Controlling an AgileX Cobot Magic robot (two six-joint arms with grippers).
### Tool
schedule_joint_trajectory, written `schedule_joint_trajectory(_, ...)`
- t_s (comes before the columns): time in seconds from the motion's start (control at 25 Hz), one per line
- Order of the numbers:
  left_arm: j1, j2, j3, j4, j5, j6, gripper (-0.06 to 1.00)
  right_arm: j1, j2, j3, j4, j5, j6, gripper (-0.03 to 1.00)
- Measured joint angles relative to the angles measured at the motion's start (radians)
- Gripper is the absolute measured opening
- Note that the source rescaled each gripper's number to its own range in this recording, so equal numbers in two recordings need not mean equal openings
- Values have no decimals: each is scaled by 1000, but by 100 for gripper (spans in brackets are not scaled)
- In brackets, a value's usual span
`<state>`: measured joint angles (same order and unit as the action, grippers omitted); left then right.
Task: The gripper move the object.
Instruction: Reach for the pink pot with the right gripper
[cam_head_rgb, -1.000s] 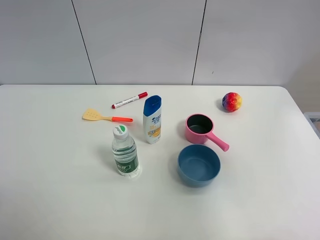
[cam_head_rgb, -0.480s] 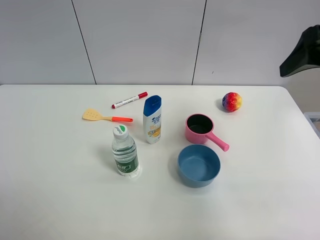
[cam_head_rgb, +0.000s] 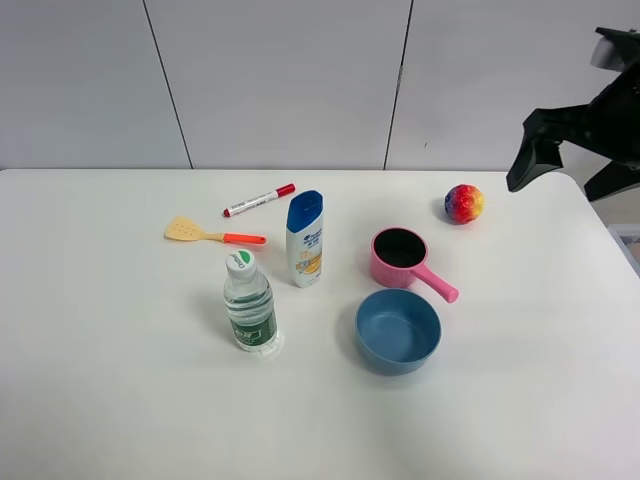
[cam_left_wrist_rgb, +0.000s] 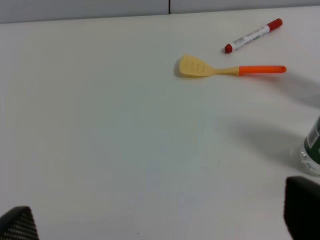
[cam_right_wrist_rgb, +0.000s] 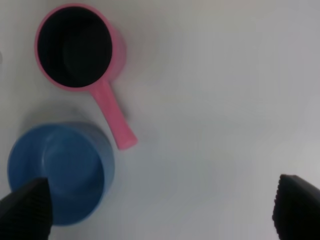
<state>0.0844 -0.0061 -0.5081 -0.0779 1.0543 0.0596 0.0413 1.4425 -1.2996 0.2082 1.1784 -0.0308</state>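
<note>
The robot's right gripper should close on the pink toy saucepan's rim (cam_head_rgb: 422, 237) (cam_right_wrist_rgb: 108, 24), on the side closest to the multicoloured ball.
The pink toy saucepan (cam_head_rgb: 400, 256) stands right of the table's middle, its dark inside up and its handle (cam_head_rgb: 438, 284) pointing to the front right. It also shows in the right wrist view (cam_right_wrist_rgb: 75, 46). My right gripper (cam_head_rgb: 563, 176) hangs high above the table's back right corner, well to the right of the saucepan, open and empty. In the right wrist view its fingertips (cam_right_wrist_rgb: 26, 210) stand wide apart around the gripper's middle (cam_right_wrist_rgb: 160, 212). My left gripper (cam_left_wrist_rgb: 160, 222) is open and empty over bare table; it is out of the exterior view.
A blue bowl (cam_head_rgb: 398, 330) sits just in front of the saucepan. A multicoloured ball (cam_head_rgb: 463, 203) lies at the back right. A shampoo bottle (cam_head_rgb: 304, 238), a water bottle (cam_head_rgb: 249, 302), a yellow spatula (cam_head_rgb: 212, 234) and a red marker (cam_head_rgb: 259, 200) stand left of centre.
My right arm has come into the exterior view from the upper right and moved down and to the left. The objects on the table have not moved.
</note>
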Motion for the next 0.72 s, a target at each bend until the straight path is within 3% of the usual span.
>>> schedule_joint_trajectory(0.24,0,0,0,0,0,0,100,39,163,-149,-35,-10,-1,100)
schedule_joint_trajectory(0.48,0,0,0,0,0,0,100,140,372,-426,-70,32,31,100)
schedule_joint_trajectory(0.72,0,0,0,0,0,0,100,224,525,-522,-98,38,36,98)
